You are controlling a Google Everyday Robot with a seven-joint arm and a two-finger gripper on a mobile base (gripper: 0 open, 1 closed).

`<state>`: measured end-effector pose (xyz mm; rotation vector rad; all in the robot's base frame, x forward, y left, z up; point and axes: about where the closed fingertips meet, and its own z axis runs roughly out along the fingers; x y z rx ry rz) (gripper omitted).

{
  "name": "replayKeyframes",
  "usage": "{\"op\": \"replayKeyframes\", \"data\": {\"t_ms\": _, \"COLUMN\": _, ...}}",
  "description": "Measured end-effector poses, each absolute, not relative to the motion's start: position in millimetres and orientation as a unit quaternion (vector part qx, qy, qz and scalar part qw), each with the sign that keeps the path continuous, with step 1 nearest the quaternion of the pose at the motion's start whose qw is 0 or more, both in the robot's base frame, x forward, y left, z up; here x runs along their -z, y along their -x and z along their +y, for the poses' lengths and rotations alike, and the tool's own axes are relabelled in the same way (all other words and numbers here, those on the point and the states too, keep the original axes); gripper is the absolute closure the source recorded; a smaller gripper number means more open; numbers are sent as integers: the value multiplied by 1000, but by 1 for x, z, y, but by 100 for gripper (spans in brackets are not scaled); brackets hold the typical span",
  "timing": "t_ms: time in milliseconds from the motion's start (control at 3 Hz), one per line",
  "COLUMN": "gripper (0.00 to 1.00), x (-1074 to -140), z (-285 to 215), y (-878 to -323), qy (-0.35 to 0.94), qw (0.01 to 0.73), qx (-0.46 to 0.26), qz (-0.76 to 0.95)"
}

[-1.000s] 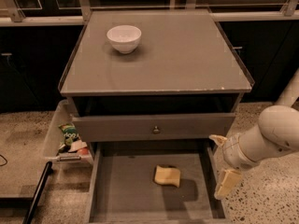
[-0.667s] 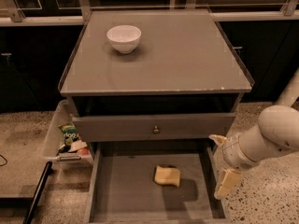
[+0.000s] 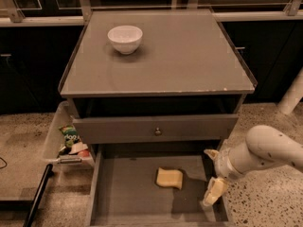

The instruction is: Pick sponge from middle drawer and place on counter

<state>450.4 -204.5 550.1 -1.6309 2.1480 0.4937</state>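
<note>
The pale-yellow sponge in the middle drawer is next, and my gripper needs to go to it and close on the sponge's end (image 3: 178,178) that faces the arm.
The pale-yellow sponge (image 3: 169,178) lies flat on the floor of the pulled-out middle drawer (image 3: 118,197), right of its centre. My gripper (image 3: 211,174) hangs over the drawer's right side, to the right of the sponge and apart from it, with nothing between its two yellowish fingers. They stand open, one finger (image 3: 211,153) nearer the cabinet and one finger (image 3: 214,191) nearer the drawer's front. The counter (image 3: 189,56) is the grey cabinet top above, with a chipped front edge.
A white bowl (image 3: 125,38) stands at the counter's back left. A grey drawer front with a small knob (image 3: 157,132) sits above the open drawer. A clear bin (image 3: 66,141) with packets hangs at the cabinet's left. A white post (image 3: 292,94) stands on the speckled floor at right.
</note>
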Motion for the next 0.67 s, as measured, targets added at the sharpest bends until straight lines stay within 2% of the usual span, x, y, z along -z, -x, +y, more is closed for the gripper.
{"op": "replayKeyframes", "data": {"t_ms": 333, "gripper": 0, "x": -475, "z": -175, "y": -460, "qy": 580, "qw": 224, "qx": -192, "qz": 759}}
{"op": "replayKeyframes", "data": {"t_ms": 667, "gripper": 0, "x": -475, "z": -175, "y": -460, "qy": 580, "qw": 224, "qx": -192, "qz": 759}}
